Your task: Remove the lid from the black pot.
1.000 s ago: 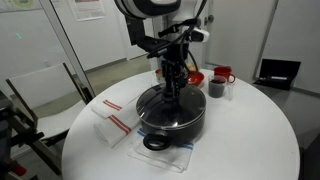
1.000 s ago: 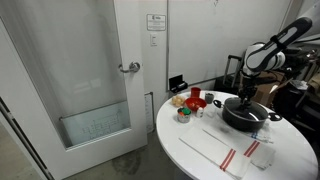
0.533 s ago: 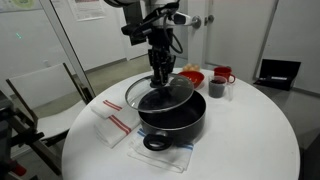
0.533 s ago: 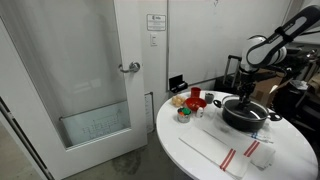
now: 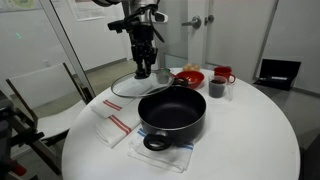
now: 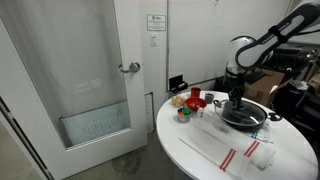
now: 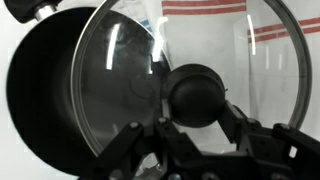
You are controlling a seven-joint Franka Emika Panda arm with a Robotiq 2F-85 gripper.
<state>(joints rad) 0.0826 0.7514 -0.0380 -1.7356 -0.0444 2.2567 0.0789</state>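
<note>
Next, I let go of the glass lid with my gripper next to the black pot, on the table (image 5: 134, 96) just behind the striped cloth.
The black pot (image 5: 172, 113) stands uncovered on the round white table, with a loop handle toward the front; it also shows in an exterior view (image 6: 243, 115) and at the left of the wrist view (image 7: 45, 85). My gripper (image 5: 144, 72) is shut on the dark knob (image 7: 198, 95) of the glass lid (image 5: 135, 87). I hold the lid in the air, lifted off and to the side of the pot, partly over the cloth with red stripes. In the wrist view the lid (image 7: 250, 70) fills most of the frame.
A white cloth with red stripes (image 5: 113, 123) lies beside the pot. A red bowl (image 5: 189, 77), a red mug (image 5: 223, 75) and a small dark cup (image 5: 216, 88) stand behind the pot. A white cloth with blue stripes (image 5: 150, 157) lies under the pot's front.
The lid has come up off the pot and moved sideways with my gripper, away from the pot's centre. The pot now stands open.
</note>
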